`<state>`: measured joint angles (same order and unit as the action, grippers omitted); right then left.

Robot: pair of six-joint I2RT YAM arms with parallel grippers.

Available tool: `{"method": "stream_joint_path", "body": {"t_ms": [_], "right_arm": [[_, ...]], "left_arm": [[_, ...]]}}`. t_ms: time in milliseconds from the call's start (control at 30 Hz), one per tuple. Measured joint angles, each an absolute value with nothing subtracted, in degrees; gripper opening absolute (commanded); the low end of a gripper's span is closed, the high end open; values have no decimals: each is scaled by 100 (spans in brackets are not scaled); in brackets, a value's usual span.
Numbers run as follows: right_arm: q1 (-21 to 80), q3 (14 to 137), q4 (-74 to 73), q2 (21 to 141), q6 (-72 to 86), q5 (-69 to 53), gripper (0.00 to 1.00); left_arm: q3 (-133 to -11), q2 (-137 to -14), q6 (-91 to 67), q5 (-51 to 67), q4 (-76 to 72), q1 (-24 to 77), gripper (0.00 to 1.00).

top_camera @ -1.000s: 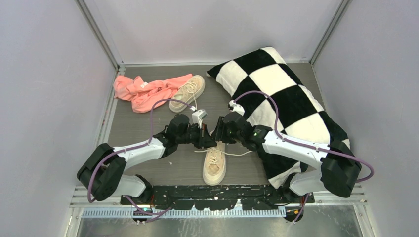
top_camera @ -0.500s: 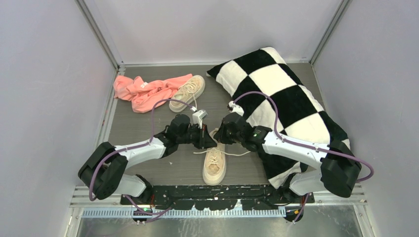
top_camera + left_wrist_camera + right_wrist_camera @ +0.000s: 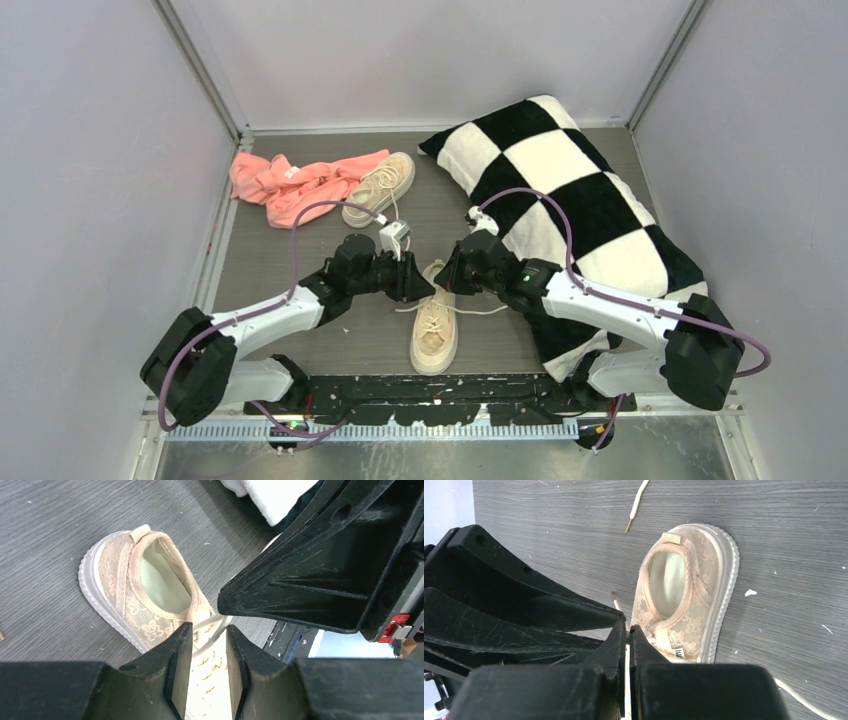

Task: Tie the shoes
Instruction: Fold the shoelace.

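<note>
I should pinch both pieces of the lace (image 3: pixel 212 639) near the shoe with my left gripper, as my right gripper holds the tip of the lace's loop, so that my right gripper is freed for the other lace.
One beige shoe (image 3: pixel 435 338) lies on the grey table between the arms, toe toward me, its cream laces (image 3: pixel 484 310) trailing out to both sides. The other shoe (image 3: pixel 380 187) lies farther back against the pink cloth. Both grippers meet over the near shoe's (image 3: pixel 127 592) tongue. My left gripper (image 3: pixel 206 629) stands open, with a strand of lace (image 3: pixel 215 634) crossing loosely between its fingertips. My right gripper (image 3: pixel 628 627) is shut, a thin pale strip of lace pinched between its jaws, just beside the shoe's (image 3: pixel 706 587) collar.
A pink cloth (image 3: pixel 295 182) is bunched at the back left. A large black-and-white checkered pillow (image 3: pixel 575 200) fills the right side, under the right arm. Another lace end (image 3: pixel 636 506) lies on the table behind the near shoe. Grey walls enclose the table.
The right gripper has closed on the lace over the near shoe. The left gripper, shut before, has opened and let the lace go. The left arm has drawn back slightly.
</note>
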<state>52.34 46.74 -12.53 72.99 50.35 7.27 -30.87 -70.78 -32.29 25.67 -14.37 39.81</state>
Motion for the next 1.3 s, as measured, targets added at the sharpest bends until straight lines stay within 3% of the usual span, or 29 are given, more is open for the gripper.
{"method": "stream_joint_path", "body": {"t_ms": [233,300,367,467,767,1300], "right_arm": [[5234,4668,-1262,7297,5096,648,1],[5234,4668,-1264,7297,5100,644,1],[5234,4668,-1264,7297,5103,644,1],[5234,4668,-1264,7297,5118,637,1],[5234,4668,-1264,7297,5120,609,1],[5234,4619,-1278,7255,5129,611,1]], "left_arm": [[-3024,-7046,-3079,2493,-1391,3981,35],[-3006,-7046,-3074,2493,-1389,3981,29],[-3004,-7037,-3076,2493,-1387,3992,17],[-3004,-7013,-3089,2502,-1389,4018,13],[-3035,-7229,-3109,2528,-1389,4115,23],[-3074,-7592,-3238,2381,-1747,4211,25]]}}
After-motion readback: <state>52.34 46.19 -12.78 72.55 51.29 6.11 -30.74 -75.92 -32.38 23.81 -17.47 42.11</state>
